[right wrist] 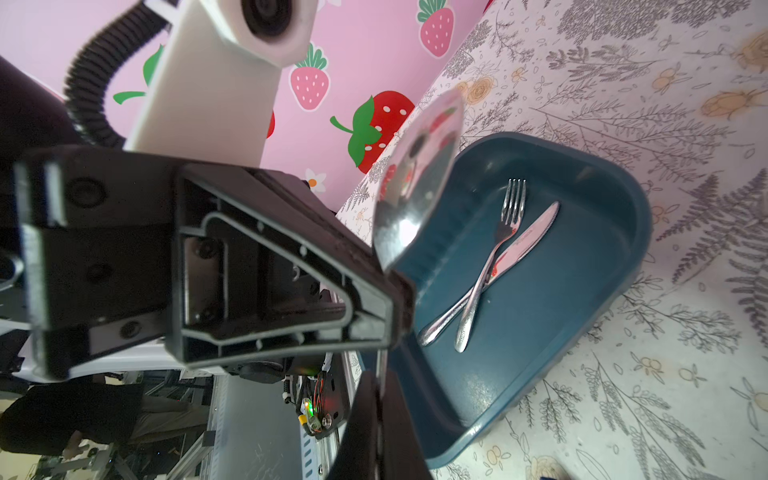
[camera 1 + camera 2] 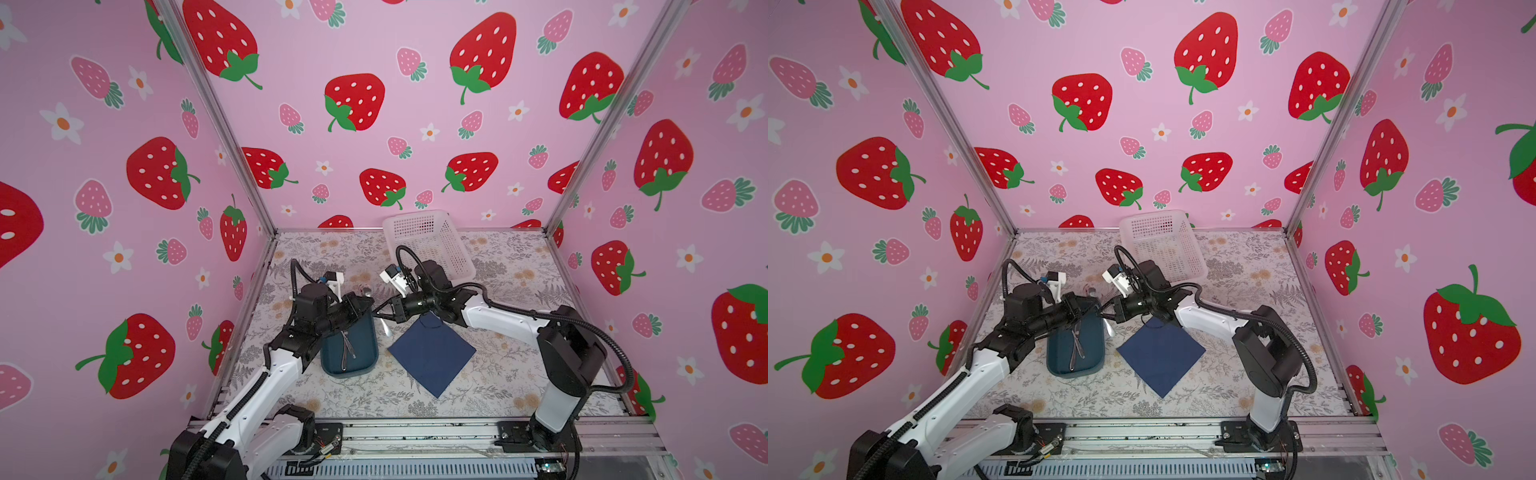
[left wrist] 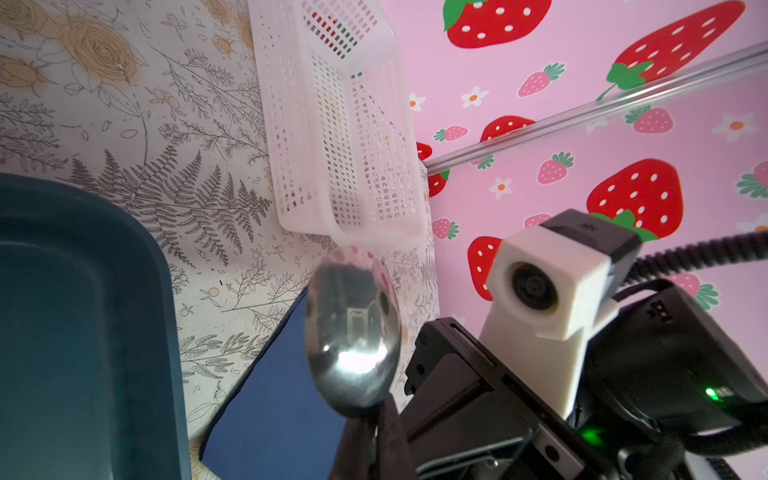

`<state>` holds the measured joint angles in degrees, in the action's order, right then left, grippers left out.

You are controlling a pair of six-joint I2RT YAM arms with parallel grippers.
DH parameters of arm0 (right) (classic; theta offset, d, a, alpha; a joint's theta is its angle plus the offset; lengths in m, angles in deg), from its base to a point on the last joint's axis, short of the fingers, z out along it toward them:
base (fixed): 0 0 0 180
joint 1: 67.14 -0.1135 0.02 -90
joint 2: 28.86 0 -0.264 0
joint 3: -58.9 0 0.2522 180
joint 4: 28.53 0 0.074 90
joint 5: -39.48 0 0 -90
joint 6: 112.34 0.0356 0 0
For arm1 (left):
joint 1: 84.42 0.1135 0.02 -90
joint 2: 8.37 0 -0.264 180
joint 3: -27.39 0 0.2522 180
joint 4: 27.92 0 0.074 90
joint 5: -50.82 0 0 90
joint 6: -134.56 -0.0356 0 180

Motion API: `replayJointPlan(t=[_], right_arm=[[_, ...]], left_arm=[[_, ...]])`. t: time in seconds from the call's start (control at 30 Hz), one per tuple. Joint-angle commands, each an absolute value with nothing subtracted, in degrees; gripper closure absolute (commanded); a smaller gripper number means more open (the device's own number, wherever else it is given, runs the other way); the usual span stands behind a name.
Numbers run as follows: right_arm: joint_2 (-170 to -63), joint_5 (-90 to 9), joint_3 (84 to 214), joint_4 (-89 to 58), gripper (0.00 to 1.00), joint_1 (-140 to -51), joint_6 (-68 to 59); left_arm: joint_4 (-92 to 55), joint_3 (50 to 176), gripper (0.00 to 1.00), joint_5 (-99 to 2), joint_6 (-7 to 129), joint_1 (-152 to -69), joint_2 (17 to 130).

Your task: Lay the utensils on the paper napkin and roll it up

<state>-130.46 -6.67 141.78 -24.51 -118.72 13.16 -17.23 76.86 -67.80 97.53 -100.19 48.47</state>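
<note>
The spoon's handle is held tight in my right gripper beside my left gripper. Next, my right gripper opens, backs off and takes the handle's end [image 2: 387,329] while my left gripper holds.
A silver spoon [image 2: 368,291] is held upright in the air between the teal tray [image 2: 365,361] and the navy paper napkin [image 2: 432,353]. My left gripper [image 2: 365,306] is shut on the spoon [image 3: 353,332] just below its bowl. My right gripper [image 2: 377,312] is shut on the handle lower down, and the thin handle runs into its closed fingertips [image 1: 365,411]. The handle's end [image 2: 386,329] hangs below. A fork [image 1: 496,245] and a knife [image 1: 524,241] lie crossed inside the tray [image 1: 598,332]. The napkin [image 2: 1160,353] lies flat as a diamond with nothing on it.
A white perforated basket [image 2: 428,245] stands at the back, right behind my right arm. The floral tabletop [image 2: 374,399] stretches toward the front rail. Strawberry-print walls close in the left, the right and the back.
</note>
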Motion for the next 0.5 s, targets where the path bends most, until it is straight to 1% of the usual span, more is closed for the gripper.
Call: replayJointPlan(t=[0.0,0.13,0.2,0.3,0.4,0.47], right_arm=[[-129.90,-5.60,142.97,-24.32,1.00,-119.62,10.96],[-129.85,-6.24,143.10,-24.13,1.00,-119.56,10.88],[-129.74,-6.58,143.07,-23.94,0.95,-119.55,10.88],[-129.53,-7.10,143.06,-23.57,0.92,-119.59,10.68],[-129.55,-6.75,143.22,-23.82,0.73,-119.60,11.34],[-129.24,-8.79,143.50,-23.03,0.65,-119.57,11.39]], left_arm=[[-20.99,77.05,1.00,-66.21,100.57,-100.51,46.17],[-19.91,76.92,1.00,-65.39,100.59,-100.50,44.44],[-19.74,76.67,1.00,-64.91,100.87,-100.50,43.57],[-19.97,75.97,1.00,-63.42,102.42,-100.44,42.45],[-18.57,76.58,1.00,-61.85,103.79,-100.56,42.16],[-15.52,77.94,1.00,-59.92,104.28,-100.59,42.38]])
